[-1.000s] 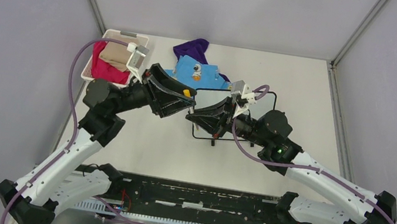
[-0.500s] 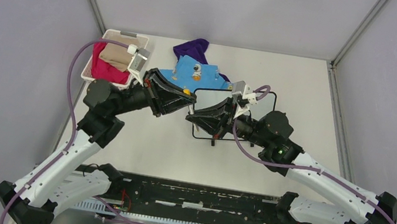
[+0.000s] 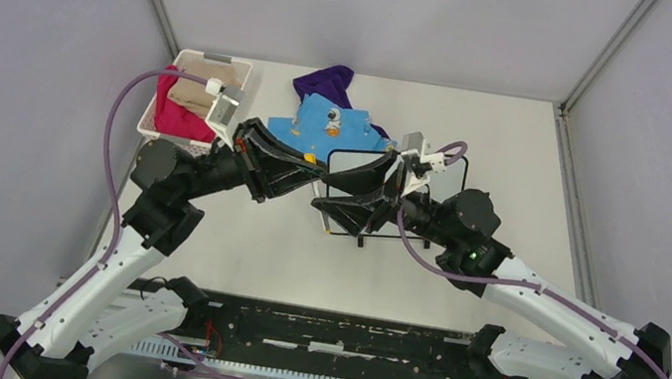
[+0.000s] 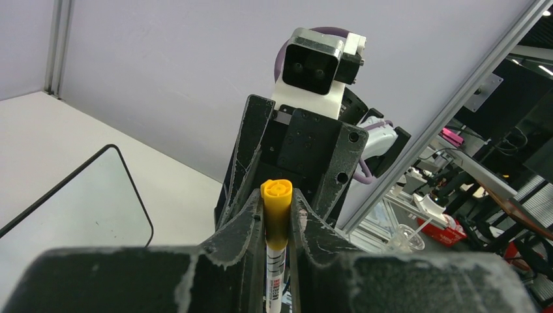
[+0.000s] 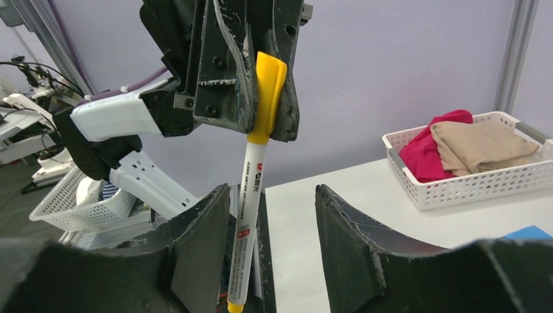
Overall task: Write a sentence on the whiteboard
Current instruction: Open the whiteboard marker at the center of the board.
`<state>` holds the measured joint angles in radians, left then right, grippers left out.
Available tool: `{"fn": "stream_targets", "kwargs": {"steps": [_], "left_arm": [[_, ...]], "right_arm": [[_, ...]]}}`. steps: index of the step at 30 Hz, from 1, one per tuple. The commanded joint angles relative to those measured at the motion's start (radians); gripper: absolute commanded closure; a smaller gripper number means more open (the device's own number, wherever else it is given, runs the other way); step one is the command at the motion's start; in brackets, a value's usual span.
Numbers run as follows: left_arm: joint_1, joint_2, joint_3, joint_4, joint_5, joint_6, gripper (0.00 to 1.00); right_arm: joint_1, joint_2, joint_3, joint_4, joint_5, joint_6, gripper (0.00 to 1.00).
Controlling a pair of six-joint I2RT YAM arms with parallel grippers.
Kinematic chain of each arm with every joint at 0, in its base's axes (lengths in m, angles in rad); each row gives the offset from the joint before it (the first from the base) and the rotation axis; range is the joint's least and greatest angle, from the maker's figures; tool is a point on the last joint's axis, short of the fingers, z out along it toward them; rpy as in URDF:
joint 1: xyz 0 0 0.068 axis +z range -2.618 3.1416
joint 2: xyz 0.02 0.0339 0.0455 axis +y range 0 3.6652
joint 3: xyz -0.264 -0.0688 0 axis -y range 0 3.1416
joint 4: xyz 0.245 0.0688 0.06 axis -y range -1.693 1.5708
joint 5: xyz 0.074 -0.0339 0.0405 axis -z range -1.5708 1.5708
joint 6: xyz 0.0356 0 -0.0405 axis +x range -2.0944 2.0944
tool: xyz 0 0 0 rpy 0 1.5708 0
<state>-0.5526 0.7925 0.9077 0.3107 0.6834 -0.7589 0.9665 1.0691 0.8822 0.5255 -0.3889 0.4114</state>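
Next, I release the yellow cap with my left gripper on the table (image 3: 281, 202) beside the whiteboard, in front of the blue cloth.
A white marker (image 5: 251, 189) with a yellow cap (image 4: 276, 208) hangs in the air between my two grippers. My left gripper (image 4: 276, 195) is shut on the cap. My right gripper (image 5: 272, 192) stands open around the barrel, which lies close to its left finger (image 5: 202, 235). In the top view both grippers meet over the left end of the whiteboard (image 3: 356, 163), the left gripper (image 3: 316, 161) facing the right gripper (image 3: 328, 180). The whiteboard (image 4: 72, 202) lies flat with its thin black frame. The sentence is out of view; the part of the board that shows is bare.
A white basket (image 3: 151, 107) with red and beige cloth stands at the back left; it is also in the right wrist view, basket (image 5: 469, 182). Blue cloth (image 3: 328, 118) and purple cloth (image 3: 328, 81) lie behind the board.
My left gripper shut on the marker's cap. My right gripper then opened and let go of the barrel. The left arm shifted slightly left.
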Motion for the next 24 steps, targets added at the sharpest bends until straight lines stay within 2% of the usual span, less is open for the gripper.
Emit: {"fn": "stream_targets", "kwargs": {"steps": [1, 5, 8, 12, 16, 24], "left_arm": [[-0.007, -0.016, 0.007, 0.019, 0.007, -0.008, 0.98], [-0.007, -0.02, 0.005, 0.02, 0.005, -0.009, 0.98], [-0.009, -0.022, 0.006, 0.016, 0.004, -0.005, 0.98], [-0.009, -0.019, 0.012, -0.002, 0.001, 0.007, 0.98], [-0.009, -0.025, 0.033, -0.021, -0.029, 0.016, 0.98], [-0.009, -0.061, 0.06, -0.011, -0.148, -0.002, 0.98]], "right_arm": [[-0.003, 0.023, 0.047, 0.125, -0.014, 0.071, 0.43], [-0.002, 0.054, 0.066, 0.151, -0.038, 0.11, 0.45], [-0.003, 0.065, 0.067, 0.159, -0.048, 0.12, 0.51], [-0.002, 0.067, 0.049, 0.179, -0.075, 0.123, 0.7], [-0.003, 0.037, 0.009, 0.142, -0.069, 0.082, 0.99], [-0.003, -0.077, -0.112, 0.02, -0.013, -0.017, 1.0]]}}
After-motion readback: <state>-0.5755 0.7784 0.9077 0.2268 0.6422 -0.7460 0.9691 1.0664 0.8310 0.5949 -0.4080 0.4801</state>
